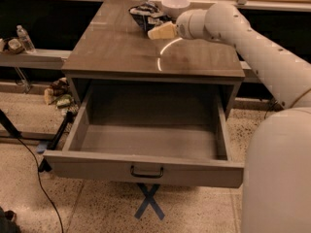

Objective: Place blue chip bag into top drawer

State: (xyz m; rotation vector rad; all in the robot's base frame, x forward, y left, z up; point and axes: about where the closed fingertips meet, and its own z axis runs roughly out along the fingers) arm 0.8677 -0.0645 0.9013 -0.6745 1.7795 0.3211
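My gripper should next close on the blue chip bag's side (156, 19) nearest the white bowl, at the back of the cabinet top.
The blue chip bag (146, 14) lies crumpled at the back of the cabinet top (121, 47), just left of a white bowl. My gripper (162, 31) hangs at the end of the white arm, low over the cabinet top, right beside the bag's front right edge. I cannot tell if it touches the bag. The top drawer (141, 165) is pulled wide open below the cabinet top. Its inside looks empty, and its dark bar handle (146, 171) sits at the centre of the front panel.
The white bowl (176, 5) stands right behind the gripper. My white arm (257, 47) reaches in from the right, and my body (279, 178) fills the lower right. A water bottle (24, 38) stands on the left shelf. Clutter (56, 93), cables and a blue tape cross (148, 203) lie on the floor.
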